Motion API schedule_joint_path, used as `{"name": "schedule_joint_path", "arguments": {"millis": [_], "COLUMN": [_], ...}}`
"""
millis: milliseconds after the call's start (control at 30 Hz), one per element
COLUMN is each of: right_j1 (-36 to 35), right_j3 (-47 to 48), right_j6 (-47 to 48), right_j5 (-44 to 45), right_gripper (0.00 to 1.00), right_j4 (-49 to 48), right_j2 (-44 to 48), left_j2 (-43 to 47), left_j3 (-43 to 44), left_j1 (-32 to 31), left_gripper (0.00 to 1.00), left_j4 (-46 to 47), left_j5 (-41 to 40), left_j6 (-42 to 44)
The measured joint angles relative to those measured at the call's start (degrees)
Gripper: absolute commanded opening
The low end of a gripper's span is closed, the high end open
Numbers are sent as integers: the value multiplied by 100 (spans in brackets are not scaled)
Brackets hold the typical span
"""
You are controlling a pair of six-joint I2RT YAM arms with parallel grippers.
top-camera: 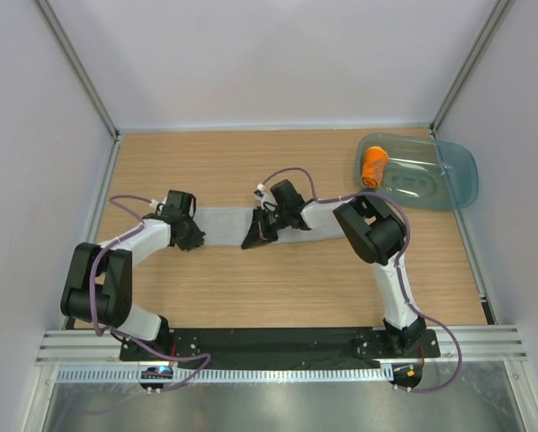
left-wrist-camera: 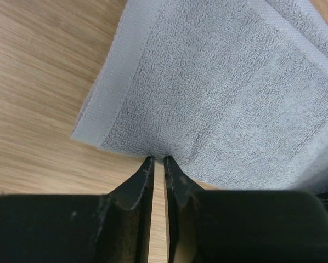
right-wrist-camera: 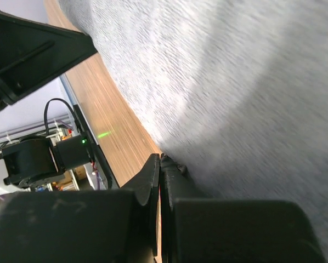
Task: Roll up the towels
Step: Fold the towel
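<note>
I need to open my left gripper, which holds the light grey towel's near edge inward of its corner, and take that corner (left-wrist-camera: 87, 133) before I pull the towel straight.
The light grey towel (top-camera: 224, 221) lies flat as a long strip on the wooden table, its weave filling the left wrist view (left-wrist-camera: 219, 82) and the right wrist view (right-wrist-camera: 235, 82). My left gripper (top-camera: 193, 239) (left-wrist-camera: 158, 159) is at the strip's near left corner, its jaws almost together and nipping the hem. My right gripper (top-camera: 255, 238) (right-wrist-camera: 160, 158) is shut, with its tips touching the near edge at mid-strip. The orange towel (top-camera: 373, 166) is rolled into a short cylinder and lies in the tub.
A translucent blue-green tub (top-camera: 449, 180) sits at the back right corner. White walls with metal posts close in the table on three sides. Part of the left arm (right-wrist-camera: 27, 55) shows as a dark shape near my right wrist.
</note>
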State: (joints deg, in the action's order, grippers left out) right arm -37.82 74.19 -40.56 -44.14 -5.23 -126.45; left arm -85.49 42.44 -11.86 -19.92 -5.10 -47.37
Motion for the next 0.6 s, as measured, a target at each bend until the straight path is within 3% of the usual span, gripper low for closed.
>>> {"name": "schedule_joint_path", "arguments": {"millis": [600], "right_j1": [1150], "right_j3": [-1255], "right_j6": [164], "right_j5": [-756], "right_gripper": [1], "right_j4": [-308], "right_j2": [575], "left_j2": [-216], "left_j3": [166], "left_j1": [326], "left_gripper": [9], "left_j4": [87], "left_j5": [240], "left_j6": [-26]}}
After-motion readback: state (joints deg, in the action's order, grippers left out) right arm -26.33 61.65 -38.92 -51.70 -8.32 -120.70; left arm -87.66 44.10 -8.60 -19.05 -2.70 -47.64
